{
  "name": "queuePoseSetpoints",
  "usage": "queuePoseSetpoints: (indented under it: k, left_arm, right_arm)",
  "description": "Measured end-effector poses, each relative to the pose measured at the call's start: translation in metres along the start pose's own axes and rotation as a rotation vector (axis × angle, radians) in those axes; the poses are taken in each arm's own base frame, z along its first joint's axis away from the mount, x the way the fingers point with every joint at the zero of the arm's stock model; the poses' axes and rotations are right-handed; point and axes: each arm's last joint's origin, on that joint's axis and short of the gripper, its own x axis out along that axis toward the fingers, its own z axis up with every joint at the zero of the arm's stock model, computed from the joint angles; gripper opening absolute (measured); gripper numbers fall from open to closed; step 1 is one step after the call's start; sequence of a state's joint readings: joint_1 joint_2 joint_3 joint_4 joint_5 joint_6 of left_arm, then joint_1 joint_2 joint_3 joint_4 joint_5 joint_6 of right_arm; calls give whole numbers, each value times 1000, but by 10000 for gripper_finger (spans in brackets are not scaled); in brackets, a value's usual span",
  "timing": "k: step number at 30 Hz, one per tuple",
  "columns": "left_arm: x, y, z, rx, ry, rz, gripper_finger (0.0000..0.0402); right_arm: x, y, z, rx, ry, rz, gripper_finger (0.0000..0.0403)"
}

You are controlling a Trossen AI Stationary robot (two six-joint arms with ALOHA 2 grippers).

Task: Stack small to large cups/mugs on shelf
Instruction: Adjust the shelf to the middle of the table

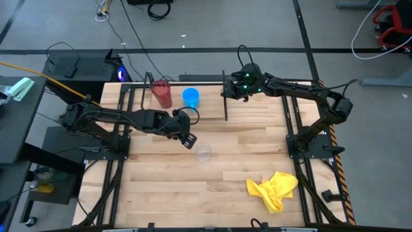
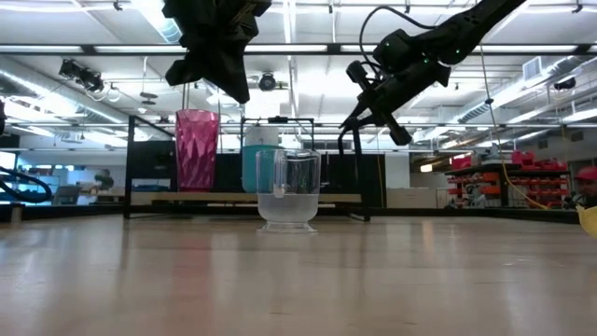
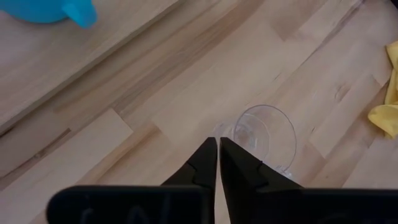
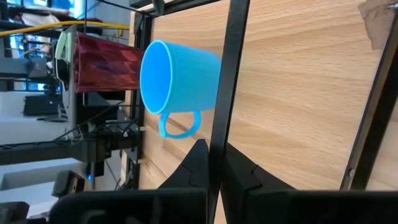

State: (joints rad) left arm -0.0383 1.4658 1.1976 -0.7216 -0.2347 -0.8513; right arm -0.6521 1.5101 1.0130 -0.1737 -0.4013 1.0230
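The shelf is too near my left gripper's side, so next I regrip the shelf's end post (image 1: 225, 109) with my right gripper and pull it toward the table's middle.
The dark red tumbler (image 1: 161, 94) and the blue cup (image 1: 190, 97) stand upright on the black wire shelf (image 1: 187, 80) at the table's far side. The clear cup (image 1: 204, 153) stands alone on the table in front of the shelf and also shows in the low view (image 2: 289, 194). My left gripper (image 1: 188, 139) is shut and empty. It hangs above the table just left of the clear cup (image 3: 264, 140), well above its rim in the low view (image 2: 224, 79). My right gripper (image 1: 226, 90) is at the top bar of the shelf's right end, shut on it. My right gripper has the level top bar of the shelf's right end frame (image 4: 214, 140) between its two fingers. The fingers come about level from the table's right side and lie across the bar. The shelf stands on the table.
A crumpled yellow cloth (image 1: 273, 189) lies near the table's front right. Black frame rails run along the table's left and right edges. Bare wood lies between the clear cup and the front edge.
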Motion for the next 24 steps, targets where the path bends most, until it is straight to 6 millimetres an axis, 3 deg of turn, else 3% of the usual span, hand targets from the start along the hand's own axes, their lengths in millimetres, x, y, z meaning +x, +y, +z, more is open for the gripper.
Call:
queuePoseSetpoints:
  k: [6, 24]
  left_arm:
    - [0, 0, 0, 0, 1, 2, 34]
    - [0, 1, -1, 2, 3, 10, 39]
  right_arm:
    - [0, 0, -1, 10, 10, 0, 26]
    - [3, -8, -7, 22, 44, -72, 117]
